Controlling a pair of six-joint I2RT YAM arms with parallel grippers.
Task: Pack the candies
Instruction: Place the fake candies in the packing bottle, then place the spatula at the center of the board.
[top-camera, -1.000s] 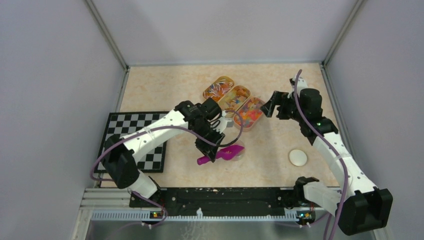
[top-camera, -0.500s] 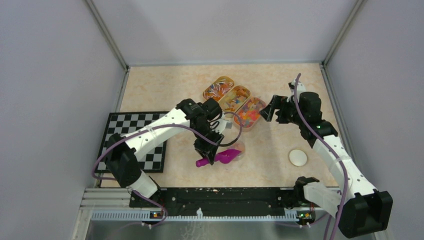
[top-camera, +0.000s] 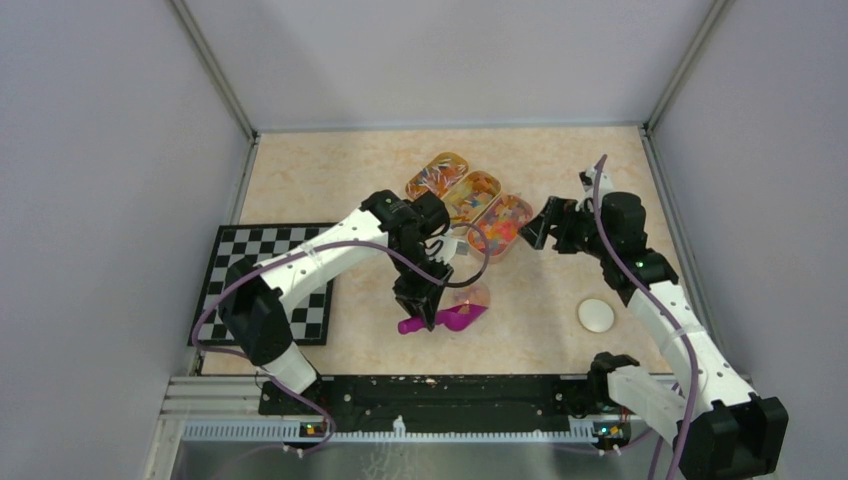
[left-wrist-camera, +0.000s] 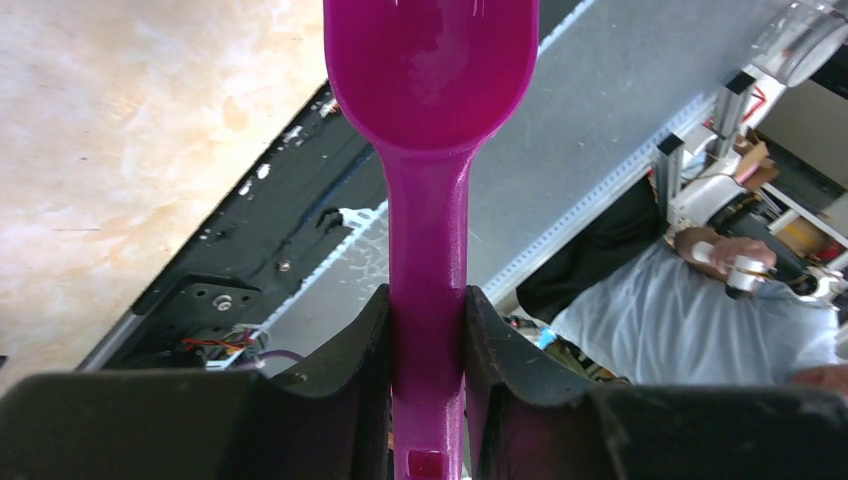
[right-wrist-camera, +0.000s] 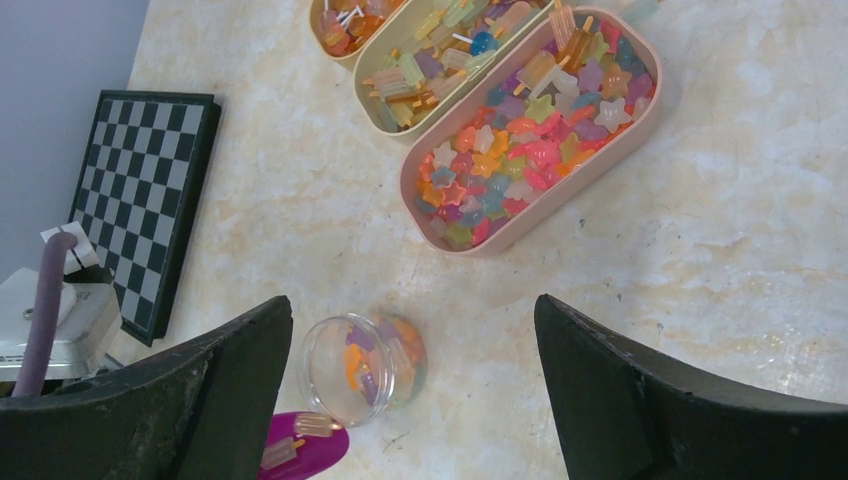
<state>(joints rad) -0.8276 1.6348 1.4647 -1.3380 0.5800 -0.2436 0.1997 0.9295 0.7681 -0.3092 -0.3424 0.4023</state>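
Next, I release the purple scoop from my left gripper and leave it on the table (top-camera: 378, 207), in the space between the checkerboard and the farthest tray.
The candies fill three oblong trays at the back middle (top-camera: 437, 175), (top-camera: 472, 195), (top-camera: 498, 225); in the right wrist view the nearest tray (right-wrist-camera: 530, 130) holds star-shaped ones. A small clear round jar (top-camera: 470, 297) holds a few candies and also shows in the right wrist view (right-wrist-camera: 365, 368). My left gripper (top-camera: 418, 305) (left-wrist-camera: 427, 320) is shut on the handle of the purple scoop (top-camera: 445, 319) (left-wrist-camera: 430, 90). The scoop's bowl (right-wrist-camera: 300, 450) carries two candies at the jar's rim. My right gripper (top-camera: 535, 222) (right-wrist-camera: 412, 300) is open and empty, above the table between jar and nearest tray.
A white round disc (top-camera: 596, 315) lies at the front right. A checkerboard (top-camera: 280, 280) lies at the left, under the left arm. Grey walls close in the table on three sides. A black rail (top-camera: 440, 395) runs along the near edge.
My left gripper has drawn the scoop a little nearer, its bowl now covering less of the jar. My right gripper has shifted slightly nearer, still open.
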